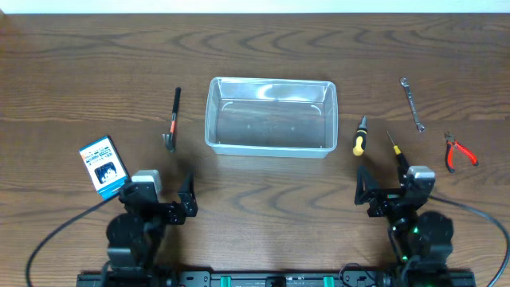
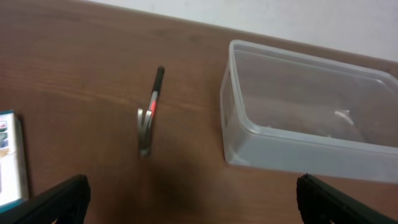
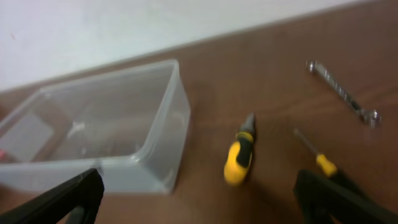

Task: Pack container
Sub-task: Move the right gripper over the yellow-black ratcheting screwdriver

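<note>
Next, I should move my right gripper to the yellow-and-black stubby screwdriver beside the clear plastic container and close it on the middle of the screwdriver's handle (image 1: pixel 359 143) (image 3: pixel 240 155).
The clear plastic container (image 1: pixel 271 116) stands empty at the table's middle back; it also shows in the left wrist view (image 2: pixel 311 118) and the right wrist view (image 3: pixel 106 130). A small hammer (image 1: pixel 173 119) lies left of it (image 2: pixel 150 112). A yellow-and-black stubby screwdriver (image 1: pixel 360 136) (image 3: pixel 240 157) and a longer screwdriver (image 1: pixel 395 150) (image 3: pixel 317 158) lie right of it. A wrench (image 1: pixel 412 104) (image 3: pixel 342 93) and red pliers (image 1: pixel 458 151) lie further right. My left gripper (image 1: pixel 163 209) (image 2: pixel 193 202) is open and empty near the front. My right gripper (image 1: pixel 390 199) (image 3: pixel 199 199) is open and empty, in front of the screwdrivers.
A blue-and-white card packet (image 1: pixel 103 166) lies at the left, just beside my left arm; its edge shows in the left wrist view (image 2: pixel 11 162). The wooden table (image 1: pixel 271 199) runs to a pale wall at the back.
</note>
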`<move>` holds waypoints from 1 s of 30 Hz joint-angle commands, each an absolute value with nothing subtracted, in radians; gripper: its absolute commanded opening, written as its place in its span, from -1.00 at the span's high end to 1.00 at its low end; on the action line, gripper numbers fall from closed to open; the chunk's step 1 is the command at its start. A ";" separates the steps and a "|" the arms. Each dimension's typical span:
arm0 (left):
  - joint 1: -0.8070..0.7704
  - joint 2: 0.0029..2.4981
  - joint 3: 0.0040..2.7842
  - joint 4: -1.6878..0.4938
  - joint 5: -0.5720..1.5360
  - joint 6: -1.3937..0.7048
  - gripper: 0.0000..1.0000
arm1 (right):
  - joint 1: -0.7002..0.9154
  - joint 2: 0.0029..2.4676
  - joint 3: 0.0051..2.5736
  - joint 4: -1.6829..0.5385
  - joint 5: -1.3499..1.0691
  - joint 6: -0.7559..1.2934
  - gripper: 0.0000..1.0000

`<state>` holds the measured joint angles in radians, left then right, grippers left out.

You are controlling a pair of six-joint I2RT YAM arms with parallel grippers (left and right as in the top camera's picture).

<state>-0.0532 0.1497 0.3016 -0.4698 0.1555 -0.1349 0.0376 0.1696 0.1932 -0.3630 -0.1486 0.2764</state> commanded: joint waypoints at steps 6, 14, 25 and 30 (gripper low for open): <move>-0.049 0.490 0.617 -0.697 0.109 -0.144 -0.96 | 0.031 0.703 0.793 -0.870 -0.180 0.134 -0.98; -0.049 0.591 0.689 -0.722 0.109 -0.144 -0.96 | 0.031 1.127 1.233 -1.127 -0.289 0.153 -0.99; -0.049 0.591 0.689 -0.766 0.112 -0.145 -0.96 | 0.033 1.449 1.335 -1.163 -0.011 0.459 -0.98; -0.049 0.591 0.689 -0.766 0.112 -0.144 -0.96 | 0.038 1.591 1.335 -1.135 -0.011 0.459 -0.99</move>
<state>-0.0532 0.5892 0.6685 -0.7616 0.1238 -0.1349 0.0368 1.5402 1.3212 -1.1423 -0.0399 0.4267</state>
